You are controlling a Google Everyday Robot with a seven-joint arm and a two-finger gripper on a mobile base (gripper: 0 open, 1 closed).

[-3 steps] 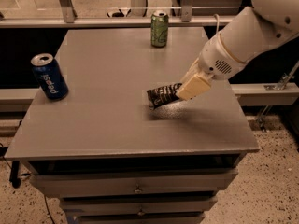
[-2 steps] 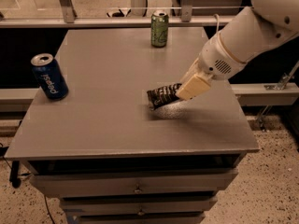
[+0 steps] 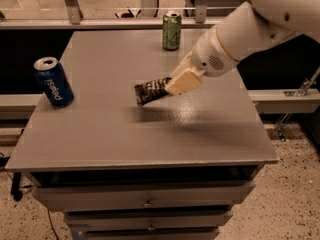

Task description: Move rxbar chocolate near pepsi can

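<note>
My gripper needs to set the rxbar chocolate free on the grey table (image 3: 84,97), close beside the pepsi can and towards the middle of the table.
The rxbar chocolate (image 3: 150,91), a dark wrapper with pale lettering, is held by its right end a little above the middle of the grey table (image 3: 150,139). My gripper (image 3: 176,83) is shut on the bar, with cream fingers (image 3: 184,80) around its right end. The pepsi can (image 3: 53,82) stands upright at the table's left edge, well left of the bar. The white arm reaches in from the upper right.
A green can (image 3: 171,30) stands at the table's far edge, behind the gripper. Drawers sit under the table top. A railing and a floor lie beyond the far edge.
My gripper has carried the bar a little to the left, toward the pepsi can. The cans have not moved.
</note>
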